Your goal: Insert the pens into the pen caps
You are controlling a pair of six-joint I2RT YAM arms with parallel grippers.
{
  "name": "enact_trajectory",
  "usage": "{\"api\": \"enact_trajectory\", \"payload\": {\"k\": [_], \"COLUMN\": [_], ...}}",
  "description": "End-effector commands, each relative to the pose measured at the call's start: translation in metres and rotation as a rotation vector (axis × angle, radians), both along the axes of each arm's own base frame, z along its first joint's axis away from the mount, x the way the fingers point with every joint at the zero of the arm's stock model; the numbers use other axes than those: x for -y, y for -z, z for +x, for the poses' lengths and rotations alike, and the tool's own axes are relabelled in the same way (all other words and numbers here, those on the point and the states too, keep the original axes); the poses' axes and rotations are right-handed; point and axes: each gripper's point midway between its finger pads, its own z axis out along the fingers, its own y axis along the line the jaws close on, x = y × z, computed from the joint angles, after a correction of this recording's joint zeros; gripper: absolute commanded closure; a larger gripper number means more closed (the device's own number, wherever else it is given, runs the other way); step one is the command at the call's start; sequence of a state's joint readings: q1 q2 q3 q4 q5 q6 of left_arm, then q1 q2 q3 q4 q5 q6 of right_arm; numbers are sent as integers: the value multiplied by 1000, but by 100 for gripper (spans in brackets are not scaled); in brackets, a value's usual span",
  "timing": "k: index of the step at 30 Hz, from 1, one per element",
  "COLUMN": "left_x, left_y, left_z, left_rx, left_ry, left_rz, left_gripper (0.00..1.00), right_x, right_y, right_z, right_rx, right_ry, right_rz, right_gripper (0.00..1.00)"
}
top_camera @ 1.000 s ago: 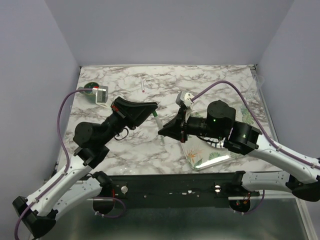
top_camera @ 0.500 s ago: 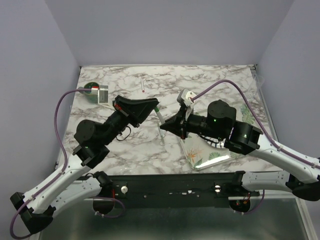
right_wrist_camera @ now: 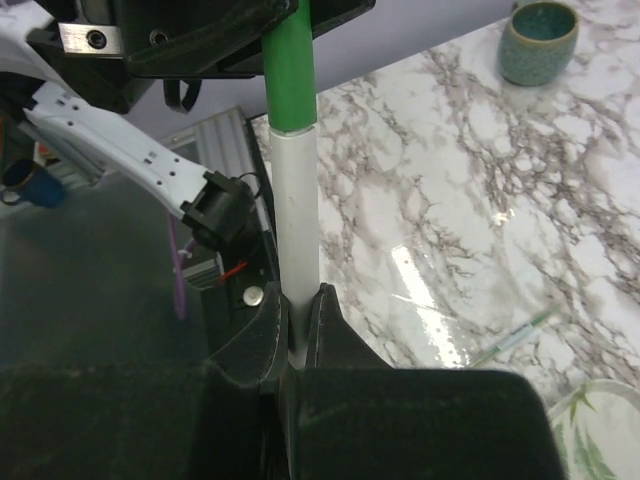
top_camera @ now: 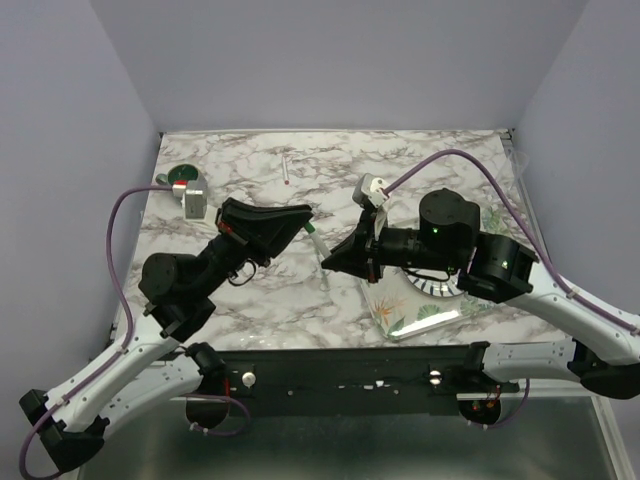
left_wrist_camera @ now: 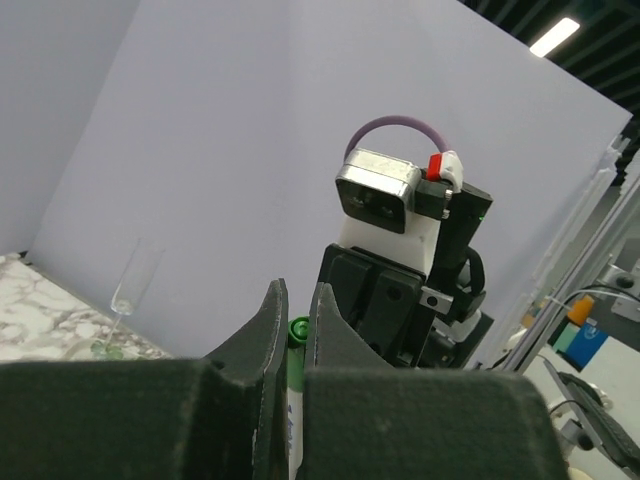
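Next, my right gripper puts the white pen down on the marble (top_camera: 298, 281) (right_wrist_camera: 460, 294) beside the thin green-tipped pen, toward my left gripper.
A white pen (right_wrist_camera: 297, 210) stands between the two grippers above the table, and a green pen cap (right_wrist_camera: 290, 70) sits over its upper end. My right gripper (right_wrist_camera: 298, 300) is shut on the white barrel. My left gripper (left_wrist_camera: 295, 295) is shut on the green pen cap (left_wrist_camera: 297, 335). From above, my left gripper (top_camera: 308, 213) and my right gripper (top_camera: 324, 262) face each other with the pen (top_camera: 318, 248) spanning the gap. A second pen (top_camera: 286, 168) with a red end lies at the back of the table. A thin green-tipped pen (right_wrist_camera: 515, 335) lies on the marble.
A teal mug (top_camera: 181, 173) stands at the back left, also seen as the mug (right_wrist_camera: 540, 35) from the right wrist. A clear leaf-patterned plate (top_camera: 405, 310) lies under the right arm. A stemmed glass (left_wrist_camera: 133, 285) stands at the table's right edge.
The left arm has drawn back slightly to the left and the right arm's elbow has risen. The pen stays held between both grippers.
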State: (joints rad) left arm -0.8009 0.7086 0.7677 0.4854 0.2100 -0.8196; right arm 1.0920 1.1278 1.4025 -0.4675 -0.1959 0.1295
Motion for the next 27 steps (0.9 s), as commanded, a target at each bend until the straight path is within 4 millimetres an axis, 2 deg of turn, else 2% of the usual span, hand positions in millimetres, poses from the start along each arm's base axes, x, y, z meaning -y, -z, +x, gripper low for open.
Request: {"api": "enact_trajectory", "payload": {"k": [1,5,8,9,12,13,14,16,17,19,23,27], "left_x": [43,44,46,47,46,47,47,47,48,46,47,49], "left_y": [131,134,149,150,158,163,167,168,167,179,164,152], "left_z": [-60,-60,-59,-60,-57,-57,-56,-56,-55,-50,-48,-39], "left_rx": [-262,-288,-355,-368,-424,-430,-442,-462,-454,-494,-432,-357], "left_ry": [431,431,441,447,431,427,423,421,414,371,340,287], "left_rz": [350,364,418,415,446,469,487,480,484,533,518,491], "left_gripper": [100,100,100,100,100,100,100,100,100,100,100,100], "right_x": [39,36,40,46,42,46,40,43,47,50,52,48], "right_y": [-213,-212,-212,-220,-219,-226,-218,-215,-219,-223,-229,-233], "right_z": [6,9,18,20,15,16,24,33,32,33,34,25], "right_rx": [232,236,319,379,453,484,477,506,518,537,507,427], "right_ry": [101,106,160,185,140,156,171,221,228,239,258,208], "right_rz": [684,701,656,646,604,602,560,535,552,544,571,654], "right_gripper": [99,99,99,99,99,99,99,99,99,99,99,99]}}
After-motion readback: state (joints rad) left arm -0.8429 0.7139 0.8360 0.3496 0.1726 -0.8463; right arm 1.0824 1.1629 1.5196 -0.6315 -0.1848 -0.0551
